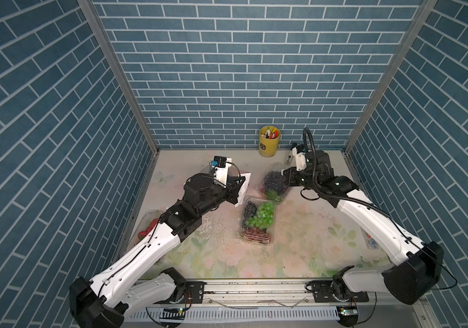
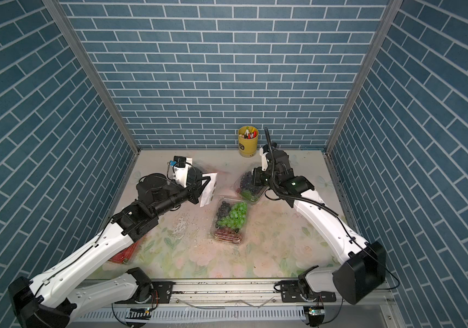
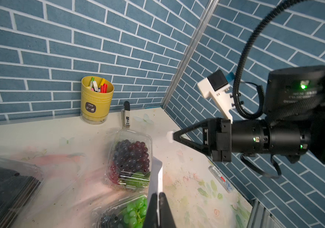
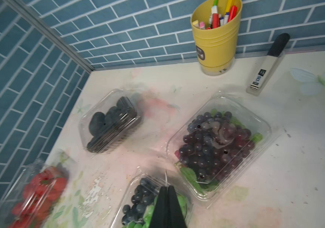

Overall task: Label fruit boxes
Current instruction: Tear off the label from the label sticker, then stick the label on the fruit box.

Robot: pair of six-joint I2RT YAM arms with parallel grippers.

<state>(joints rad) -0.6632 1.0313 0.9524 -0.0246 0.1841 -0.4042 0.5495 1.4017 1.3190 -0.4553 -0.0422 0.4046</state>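
My right gripper will release the small white sticker near the middle of the purple grapes' clear lid (image 1: 274,184) (image 4: 208,143).
Four clear fruit boxes lie on the table: mixed grapes (image 1: 257,221) in the middle, purple grapes (image 1: 274,184) behind them, strawberries (image 4: 37,195) at the left under my left arm, and black berries (image 4: 110,128) at the back left. My left gripper (image 3: 158,195) is shut on the white sticker sheet (image 3: 157,177) and holds it up above the table beside the mixed grapes; it also shows in a top view (image 2: 209,190). Over the purple grapes' far corner, my right gripper (image 1: 284,171) is shut on a small white sticker (image 3: 170,136), which looks thin and edge-on in the right wrist view (image 4: 166,177).
A yellow pen cup (image 1: 269,142) stands against the back wall, with a black-capped marker pack (image 4: 264,67) lying beside it. A small clear packet (image 3: 220,177) lies near the right wall. Blue brick walls close in the table on three sides.
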